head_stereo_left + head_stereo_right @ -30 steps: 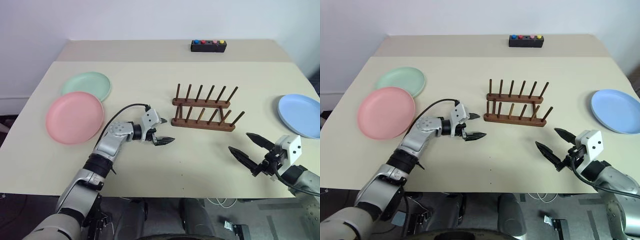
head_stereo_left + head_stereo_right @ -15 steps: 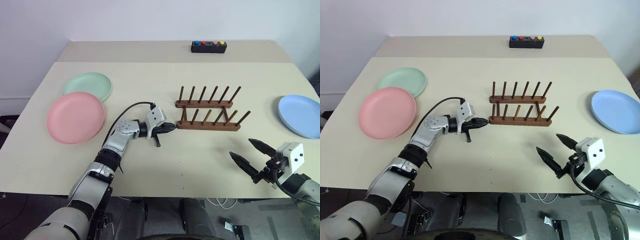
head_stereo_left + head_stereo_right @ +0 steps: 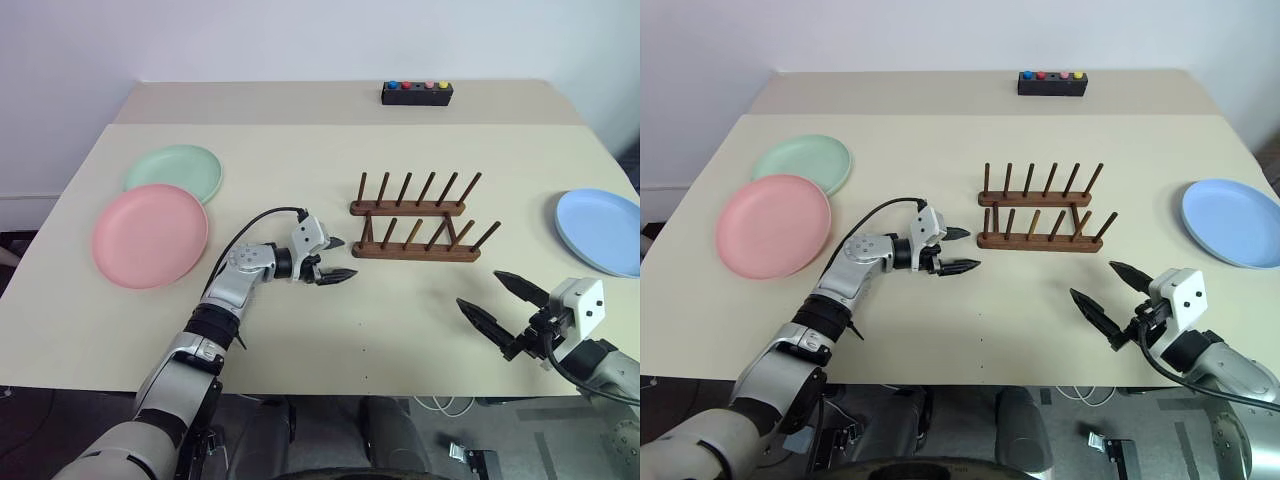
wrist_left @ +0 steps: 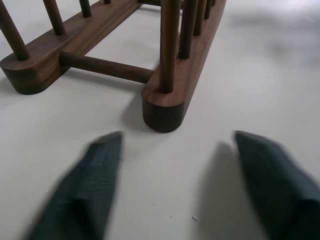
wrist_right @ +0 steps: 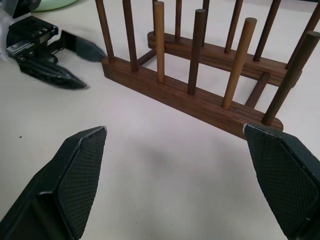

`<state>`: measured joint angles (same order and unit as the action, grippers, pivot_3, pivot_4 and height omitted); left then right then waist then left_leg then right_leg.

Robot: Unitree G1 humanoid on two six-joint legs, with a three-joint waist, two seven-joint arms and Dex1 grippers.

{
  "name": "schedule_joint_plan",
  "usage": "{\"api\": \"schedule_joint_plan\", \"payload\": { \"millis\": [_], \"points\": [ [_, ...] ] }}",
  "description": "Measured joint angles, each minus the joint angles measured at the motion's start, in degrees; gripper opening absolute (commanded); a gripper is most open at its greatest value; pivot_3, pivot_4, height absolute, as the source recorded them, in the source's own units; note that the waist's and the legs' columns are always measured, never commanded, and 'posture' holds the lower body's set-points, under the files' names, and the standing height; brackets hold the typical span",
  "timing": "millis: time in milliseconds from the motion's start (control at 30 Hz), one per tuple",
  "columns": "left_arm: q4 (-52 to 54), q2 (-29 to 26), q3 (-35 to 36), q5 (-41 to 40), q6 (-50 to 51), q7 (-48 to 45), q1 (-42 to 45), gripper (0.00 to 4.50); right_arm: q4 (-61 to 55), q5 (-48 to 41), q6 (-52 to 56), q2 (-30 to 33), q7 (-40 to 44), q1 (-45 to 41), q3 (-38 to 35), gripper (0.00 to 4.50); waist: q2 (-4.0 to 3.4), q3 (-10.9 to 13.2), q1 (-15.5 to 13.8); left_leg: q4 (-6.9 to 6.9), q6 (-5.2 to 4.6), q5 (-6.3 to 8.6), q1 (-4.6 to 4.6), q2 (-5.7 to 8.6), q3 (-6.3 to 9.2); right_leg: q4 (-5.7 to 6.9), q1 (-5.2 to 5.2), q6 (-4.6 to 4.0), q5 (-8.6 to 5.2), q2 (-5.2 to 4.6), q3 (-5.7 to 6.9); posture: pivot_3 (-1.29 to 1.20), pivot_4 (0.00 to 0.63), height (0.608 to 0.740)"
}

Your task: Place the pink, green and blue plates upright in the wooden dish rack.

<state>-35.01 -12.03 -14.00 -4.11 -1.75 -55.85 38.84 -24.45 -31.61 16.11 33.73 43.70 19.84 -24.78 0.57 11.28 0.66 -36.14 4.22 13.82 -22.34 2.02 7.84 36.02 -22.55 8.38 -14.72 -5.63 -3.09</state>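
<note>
The robot's left gripper needs to grasp the front bar's end (image 3: 358, 251) and pull the wooden dish rack closer before fetching plates, as the rack stands well back from the table's near edge.
The wooden dish rack (image 3: 410, 250) stands empty in the middle of the table. My left gripper (image 3: 343, 258) is open just short of the rack's left end (image 4: 162, 107), pointing at it and not touching it. The pink plate (image 3: 150, 235) lies flat at the left, with the green plate (image 3: 175, 168) behind it, their rims overlapping. At the right edge, flat on the table, is the blue plate (image 3: 600, 230). My right gripper (image 3: 478, 288) hovers open and empty near the front right, facing the rack (image 5: 190, 95).
A small black box (image 3: 417, 93) with coloured buttons sits at the far edge of the table. Bare tabletop stretches in front of the rack and between both grippers. The blue plate lies close to the table's right edge.
Half a second ago my left gripper was shut with its tips against the rack's left end, and the rack had shifted slightly right. Now that gripper is open again and a little back.
</note>
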Motion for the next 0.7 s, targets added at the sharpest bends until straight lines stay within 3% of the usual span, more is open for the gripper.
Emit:
{"api": "schedule_joint_plan", "payload": {
  "millis": [233, 333, 500, 533, 700],
  "points": [
    [-4.7, 3.9, -0.1, 1.9, -1.7, 1.4, 2.9, 4.46, 0.0, 1.0, -0.3, 0.0, 0.0, -0.2, 0.3, 4.5, 0.0, 0.0, -0.4, -0.05, 0.0, 0.0, -0.01, 0.02, 0.0, -0.03, 0.06, 0.01, 0.0, 0.0, 0.01, 0.0, 0.15, 0.74],
    [-7.1, 5.9, -0.5, 2.5, -2.8, 1.7, 4.3, 3.56, 0.0, 1.1, -0.3, -0.1, -0.1, -0.2, 0.5, 4.5, 0.01, 0.0, -0.5, -0.03, 0.0, 0.0, -0.02, 0.02, 0.0, -0.03, 0.04, 0.02, -0.01, 0.0, 0.01, 0.0, 0.15, 0.74],
    [-7.6, 5.8, -0.8, 2.6, -3.9, 0.3, 4.4, 0.98, 0.0, 1.3, -0.9, -0.5, -0.4, 0.4, 0.6, 4.5, 0.01, 0.0, -0.1, 0.0, 0.0, 0.0, -0.02, 0.02, 0.01, -0.02, 0.01, 0.03, -0.02, 0.0, 0.01, 0.0, 0.15, 0.74],
    [-7.5, 6.0, -0.3, 2.4, -4.0, 1.0, 4.3, 0.79, 0.0, 1.3, -1.0, -0.6, -0.4, 0.3, 0.7, 4.5, 0.01, 0.0, 0.0, -0.01, 0.0, 0.0, -0.01, 0.02, 0.02, 0.0, 0.02, 0.03, -0.02, 0.0, 0.0, 0.0, 0.15, 0.74],
    [-4.1, 3.8, 0.1, 2.1, -3.9, -0.4, 2.0, 0.78, 0.1, 1.3, -1.4, -0.6, -0.4, 0.1, 0.8, 4.5, -0.01, 0.0, 0.3, 0.05, 0.0, 0.0, 0.0, 0.01, 0.01, 0.01, -0.02, 0.03, -0.02, 0.0, 0.0, 0.0, 0.15, 0.74]
  ]
}}
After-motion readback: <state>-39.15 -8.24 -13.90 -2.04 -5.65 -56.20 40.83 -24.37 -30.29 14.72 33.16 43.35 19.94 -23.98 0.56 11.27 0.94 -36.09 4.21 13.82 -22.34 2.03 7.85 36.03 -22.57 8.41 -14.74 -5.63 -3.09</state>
